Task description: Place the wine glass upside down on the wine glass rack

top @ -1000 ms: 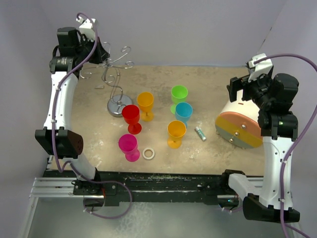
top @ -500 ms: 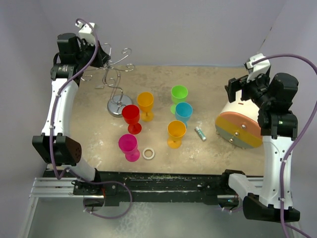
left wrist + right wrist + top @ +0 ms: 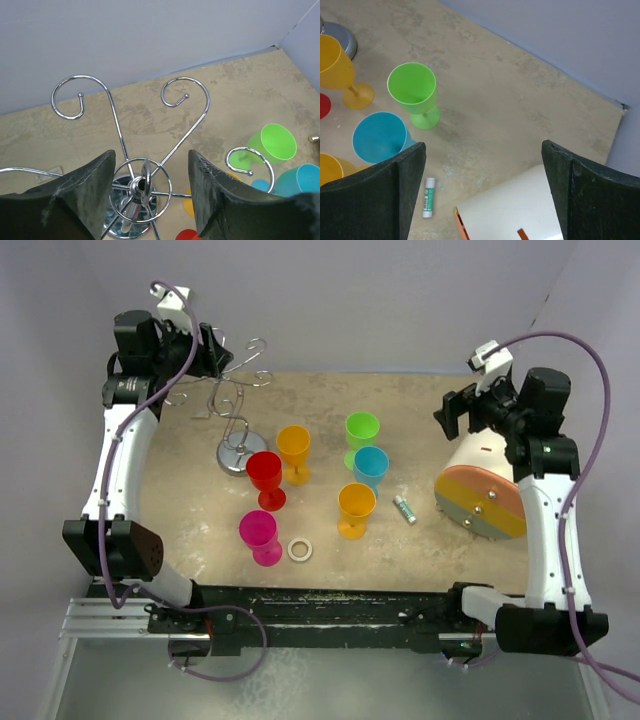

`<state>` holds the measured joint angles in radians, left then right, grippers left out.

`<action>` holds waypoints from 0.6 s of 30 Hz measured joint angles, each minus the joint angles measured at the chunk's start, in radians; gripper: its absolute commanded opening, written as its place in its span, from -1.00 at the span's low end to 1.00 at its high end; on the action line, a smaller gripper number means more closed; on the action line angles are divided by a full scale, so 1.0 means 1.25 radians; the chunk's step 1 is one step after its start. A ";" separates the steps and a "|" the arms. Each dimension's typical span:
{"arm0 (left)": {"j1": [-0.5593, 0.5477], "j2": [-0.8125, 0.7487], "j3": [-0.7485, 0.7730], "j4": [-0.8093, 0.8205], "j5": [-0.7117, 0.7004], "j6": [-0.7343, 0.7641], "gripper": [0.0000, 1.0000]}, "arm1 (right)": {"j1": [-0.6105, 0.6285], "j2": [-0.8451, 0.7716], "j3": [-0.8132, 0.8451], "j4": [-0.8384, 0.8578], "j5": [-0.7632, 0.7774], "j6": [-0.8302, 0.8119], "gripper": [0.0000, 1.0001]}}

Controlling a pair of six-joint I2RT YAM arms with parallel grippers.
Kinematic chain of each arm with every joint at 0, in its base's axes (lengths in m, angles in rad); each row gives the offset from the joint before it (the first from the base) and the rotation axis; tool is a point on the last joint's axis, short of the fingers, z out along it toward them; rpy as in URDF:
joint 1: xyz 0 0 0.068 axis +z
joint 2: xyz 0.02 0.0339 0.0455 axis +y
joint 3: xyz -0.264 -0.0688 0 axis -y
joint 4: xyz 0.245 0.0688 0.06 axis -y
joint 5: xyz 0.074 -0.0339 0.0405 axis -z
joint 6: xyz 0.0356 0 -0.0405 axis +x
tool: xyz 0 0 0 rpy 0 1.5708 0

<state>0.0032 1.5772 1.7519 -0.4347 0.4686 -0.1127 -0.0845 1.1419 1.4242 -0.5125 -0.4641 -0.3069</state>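
The robot's right gripper should close on the rim of the green wine glass (image 3: 378, 425) (image 3: 435, 89), on the side that faces away from the wine glass rack.
The wine glass rack (image 3: 236, 400), thin silver wire with curled hooks and a round shiny base, stands at the back left. My left gripper (image 3: 214, 352) hovers over its top and is open. In the left wrist view its fingers (image 3: 90, 190) flank the rack's top ring (image 3: 142, 184) without touching it. Several coloured wine glasses stand upright on the table: red (image 3: 265, 472), orange (image 3: 293, 443), green (image 3: 362, 428), blue (image 3: 370, 464), another orange (image 3: 356, 502) and pink (image 3: 258, 530). My right gripper (image 3: 455, 412) hangs open and empty at the right, above the table.
A round white object with orange and yellow bands (image 3: 482, 490) lies on its side at the right, below my right gripper (image 3: 482, 147). A glue stick (image 3: 404, 508) lies beside it. A small white ring (image 3: 300, 550) rests next to the pink glass. Walls close the back and sides.
The left gripper's jaws have gone from shut to open over the rack's top. The right arm has swung left and toward the back.
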 measured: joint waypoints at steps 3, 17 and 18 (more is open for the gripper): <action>0.000 -0.015 0.000 0.001 -0.002 0.010 0.84 | 0.014 0.044 0.000 0.014 -0.023 0.000 1.00; 0.000 -0.229 -0.057 -0.047 -0.092 0.244 0.98 | 0.231 0.364 0.149 0.040 0.080 0.042 0.58; 0.000 -0.246 -0.068 -0.050 -0.097 0.257 0.98 | 0.242 0.384 0.163 0.033 0.093 0.042 0.53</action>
<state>0.0032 1.2694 1.6669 -0.4976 0.3473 0.2081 0.2184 1.6222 1.6276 -0.4717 -0.3477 -0.2539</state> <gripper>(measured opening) 0.989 0.835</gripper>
